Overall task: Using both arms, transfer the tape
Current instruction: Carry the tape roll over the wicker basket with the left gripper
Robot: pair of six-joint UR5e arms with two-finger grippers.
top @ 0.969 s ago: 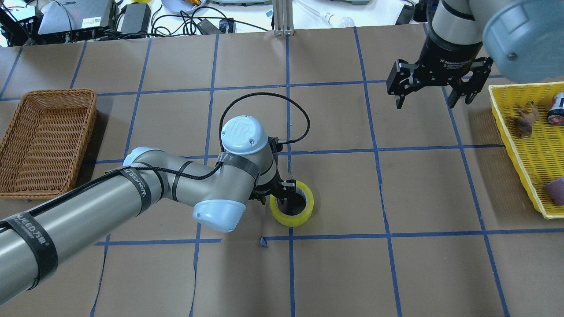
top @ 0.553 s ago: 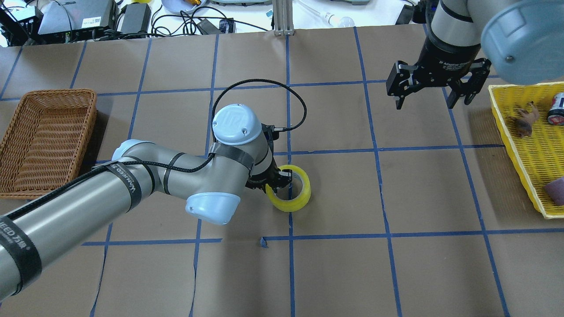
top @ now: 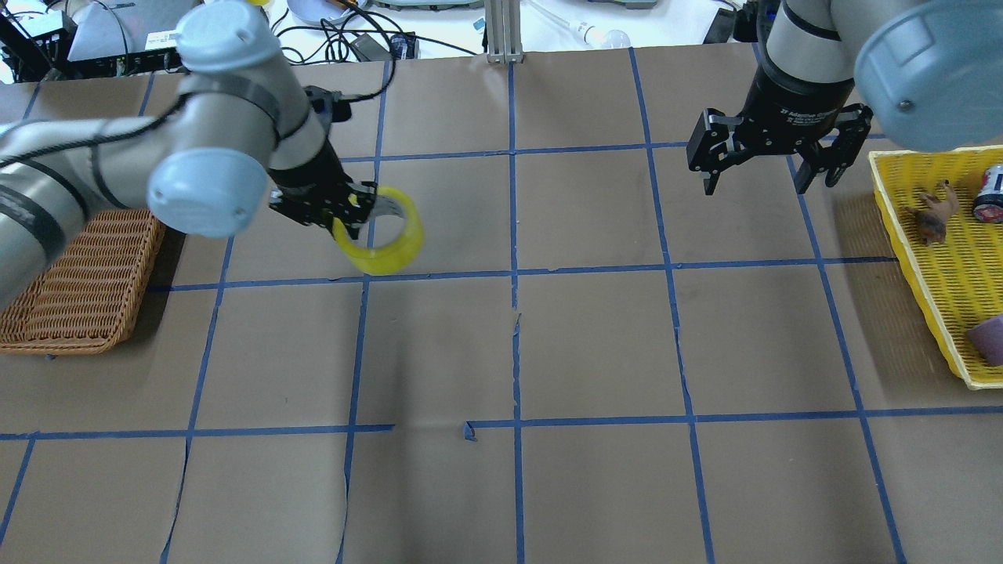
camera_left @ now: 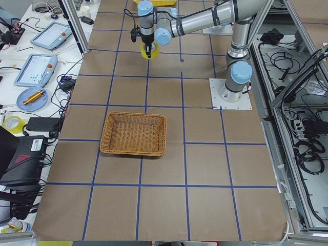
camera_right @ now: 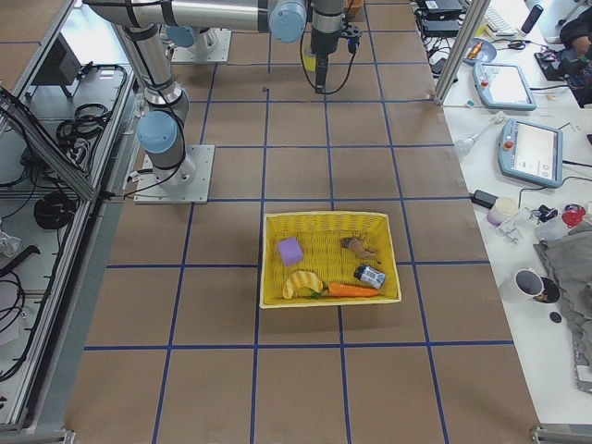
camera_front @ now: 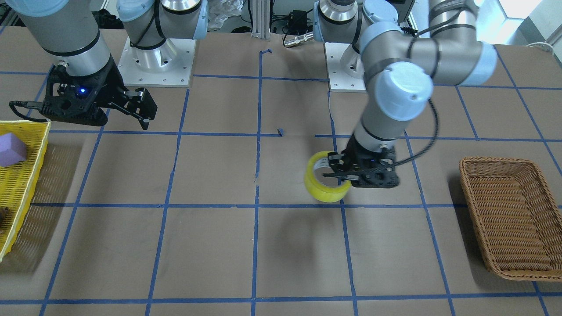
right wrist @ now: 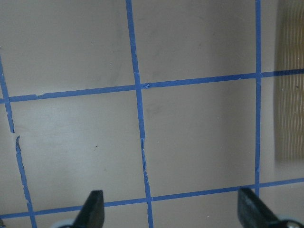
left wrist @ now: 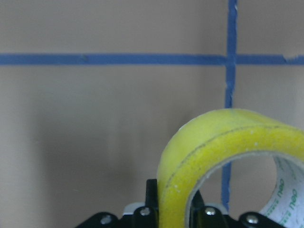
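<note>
Next, my left gripper releases the yellow tape inside the brown wicker basket (camera_front: 506, 220), near the side of the basket that faces the middle of the table. The tape now hangs tilted above the table.
The yellow tape (top: 389, 244) hangs tilted above the table, left of centre, and casts a shadow on the brown paper. My left gripper (top: 350, 222) is shut on the tape's wall, one finger inside the core and one outside. The front view shows the tape (camera_front: 323, 191) held at the left gripper (camera_front: 337, 174). The left wrist view shows the roll (left wrist: 213, 142) clamped between the fingers (left wrist: 151, 192). My right gripper (top: 754, 186) is open and empty, hovering at the far right, well apart from the tape. The right wrist view shows its fingers (right wrist: 93, 209) wide apart over bare paper.
A brown wicker basket (top: 78, 290) sits at the table's left edge, partly beneath the left arm. A yellow mesh tray (top: 932, 274) at the right edge holds a purple block (top: 989, 337) and other small items. Blue tape lines grid the paper.
My left arm has lifted the tape off the table's middle and carried it left and away from the robot, toward the wicker basket. The right gripper has stayed put and open.
</note>
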